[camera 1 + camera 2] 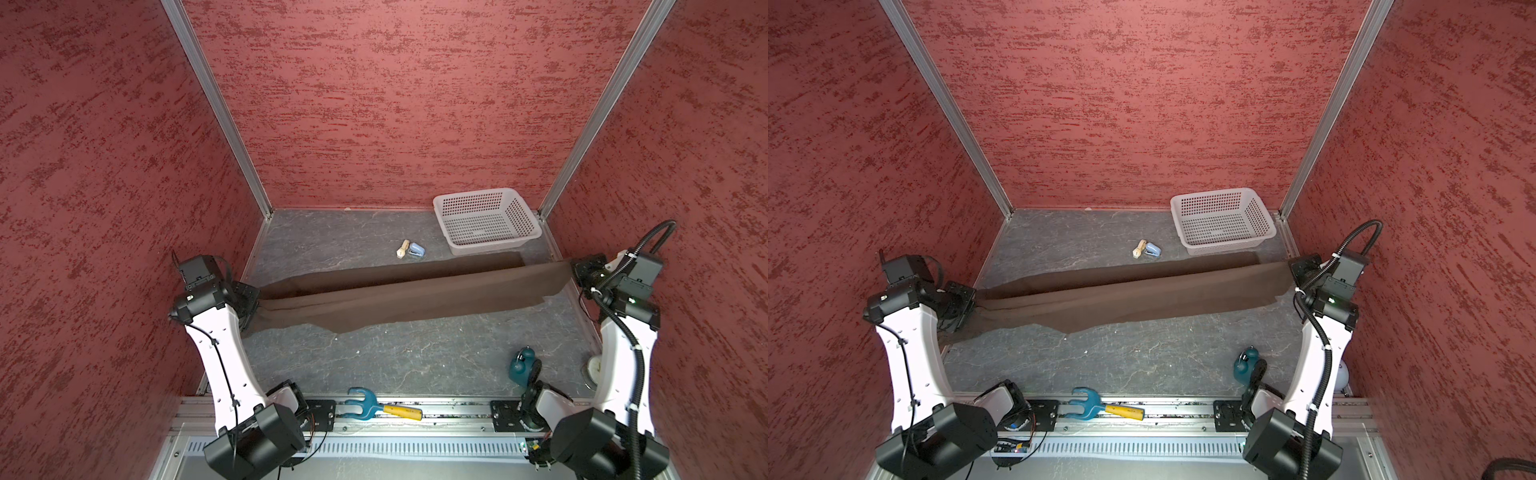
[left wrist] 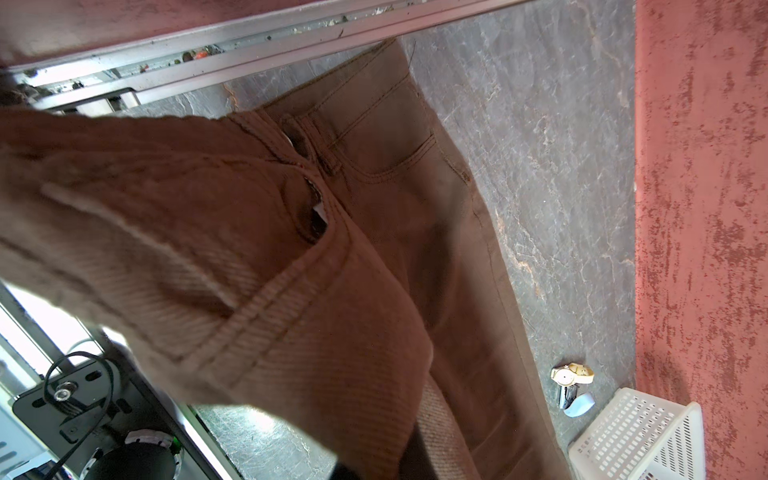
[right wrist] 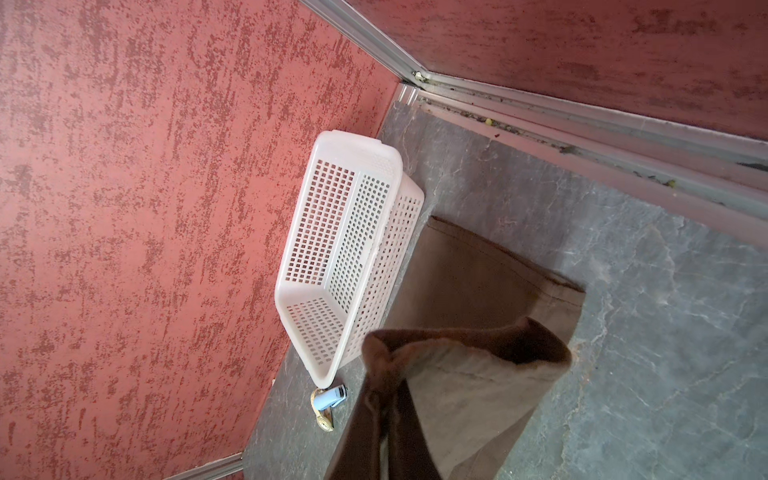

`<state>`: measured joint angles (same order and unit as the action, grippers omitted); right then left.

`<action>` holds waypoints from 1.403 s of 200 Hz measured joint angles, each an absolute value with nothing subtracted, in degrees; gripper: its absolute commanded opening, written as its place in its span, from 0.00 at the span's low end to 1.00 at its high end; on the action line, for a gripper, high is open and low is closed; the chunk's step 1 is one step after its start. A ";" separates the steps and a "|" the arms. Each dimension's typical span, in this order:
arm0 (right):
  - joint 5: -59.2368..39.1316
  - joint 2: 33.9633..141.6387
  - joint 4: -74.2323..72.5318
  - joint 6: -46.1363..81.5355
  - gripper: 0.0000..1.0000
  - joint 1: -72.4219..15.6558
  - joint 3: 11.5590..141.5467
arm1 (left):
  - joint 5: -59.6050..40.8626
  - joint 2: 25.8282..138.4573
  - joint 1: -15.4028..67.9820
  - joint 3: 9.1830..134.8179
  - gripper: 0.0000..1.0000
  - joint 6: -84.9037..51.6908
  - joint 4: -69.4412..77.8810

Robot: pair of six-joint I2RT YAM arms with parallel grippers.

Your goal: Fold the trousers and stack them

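Note:
I will let go of the waist end of the trousers with my left gripper along the far edge of the flat back leg (image 1: 291, 276) (image 2: 441, 212), near the side wall.
The dark olive-brown trousers (image 1: 415, 297) (image 1: 1142, 297) hang stretched across the middle of the table between both arms. My left gripper (image 1: 254, 305) (image 1: 972, 305) is shut on the waist end at the left wall. My right gripper (image 1: 574, 271) (image 1: 1292, 270) is shut on one leg's hem at the right wall and holds it off the table. The other leg (image 1: 395, 272) lies flat behind it. In the left wrist view the waistband and pocket (image 2: 374, 137) fill the frame and hide the fingers. The bunched hem (image 3: 457, 361) covers the jaws in the right wrist view.
A white basket (image 1: 486, 220) (image 1: 1223, 220) (image 3: 349, 249) stands at the back right. A watch and a small blue stapler (image 1: 410, 250) lie behind the trousers. A teal object (image 1: 523, 366) sits at the front right. A teal hand rake (image 1: 382, 409) lies on the front rail.

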<state>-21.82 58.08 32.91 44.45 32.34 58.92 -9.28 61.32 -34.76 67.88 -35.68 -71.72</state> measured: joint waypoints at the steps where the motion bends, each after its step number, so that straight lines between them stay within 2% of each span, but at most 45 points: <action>1: -21.82 58.08 32.91 44.45 0.00 32.34 58.92 | -9.28 61.36 -34.76 67.88 0.00 -35.68 -71.72; 60: -19.68 58.15 35.18 44.36 0.00 33.98 58.87 | -9.56 61.39 -34.87 65.93 0.01 -34.00 -71.68; 113: -23.11 62.30 35.31 46.89 0.00 36.45 58.02 | -11.62 61.36 -38.04 57.89 0.00 -31.59 -71.79; 153: -22.72 62.30 34.94 46.98 0.00 36.86 56.18 | -11.40 62.39 -36.84 56.64 0.00 -31.75 -69.52; 211: -22.28 68.23 29.87 47.53 0.00 35.24 56.07 | -5.19 75.88 -23.97 66.70 0.00 -34.09 -63.66; 280: -18.94 78.26 23.64 47.59 0.00 30.15 56.21 | -1.26 94.63 -19.11 72.97 0.00 -34.68 -59.37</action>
<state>-18.94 78.26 23.64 47.59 30.15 56.21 -1.26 94.63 -19.11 72.97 -34.68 -59.37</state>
